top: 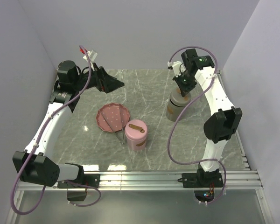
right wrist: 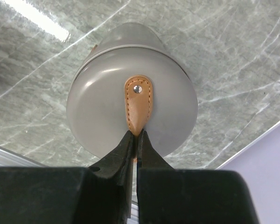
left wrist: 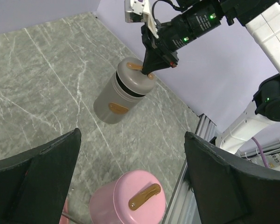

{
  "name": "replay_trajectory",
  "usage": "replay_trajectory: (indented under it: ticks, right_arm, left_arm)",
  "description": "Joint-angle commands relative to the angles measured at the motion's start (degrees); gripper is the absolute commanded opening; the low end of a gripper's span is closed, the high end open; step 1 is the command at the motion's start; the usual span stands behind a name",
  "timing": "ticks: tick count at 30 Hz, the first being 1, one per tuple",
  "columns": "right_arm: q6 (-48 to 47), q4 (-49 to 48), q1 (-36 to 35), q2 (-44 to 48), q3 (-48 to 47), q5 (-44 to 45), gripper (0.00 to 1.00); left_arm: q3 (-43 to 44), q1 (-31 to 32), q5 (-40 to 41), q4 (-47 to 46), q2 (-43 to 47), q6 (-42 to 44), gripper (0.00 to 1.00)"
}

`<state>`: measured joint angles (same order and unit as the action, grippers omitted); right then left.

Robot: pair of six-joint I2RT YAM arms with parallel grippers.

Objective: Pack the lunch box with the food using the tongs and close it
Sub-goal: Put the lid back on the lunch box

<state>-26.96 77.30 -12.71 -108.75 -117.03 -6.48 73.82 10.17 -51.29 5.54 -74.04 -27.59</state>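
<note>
The robot's right gripper should release the grey lunch box close beside the pink lunch box (top: 157, 146), on the pink lunch box's side away from the plate.
A grey lunch box (top: 176, 106) stands at the back right, its lid (right wrist: 98, 102) on top. My right gripper (right wrist: 136, 136) is shut on the lid's brown strap (right wrist: 138, 100), pinching its middle from above. A pink lunch box (top: 136, 135) with its lid on stands mid-table. The silver tongs (top: 115, 126) lie across a pink plate (top: 105, 114) just left of it. My left gripper (top: 111, 84) hangs open and empty above the table behind the plate, and the pink lunch box (left wrist: 130, 200) shows below its jaws. No food shows in any view.
Grey walls close in the table on the left, back and right. A metal rail (top: 168, 177) runs along the near edge between the arm bases. The right arm's purple cable (top: 173, 140) loops over the table's right side.
</note>
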Motion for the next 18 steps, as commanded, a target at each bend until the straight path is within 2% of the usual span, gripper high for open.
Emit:
replay_trajectory:
  ticks: [1, 18]
  right_arm:
    - [-0.81, 1.02, 0.41, -0.94, -3.20, -0.02, 0.00]
    - [-0.46, 0.84, 0.40, -2.26, -0.83, -1.96, 0.00]
  left_arm:
    - [-0.08, 0.11, -1.36, -0.09, 1.44, 1.75, 0.98]
    - [-0.70, 0.11, -1.62, -1.59, 0.74, 1.05, 0.98]
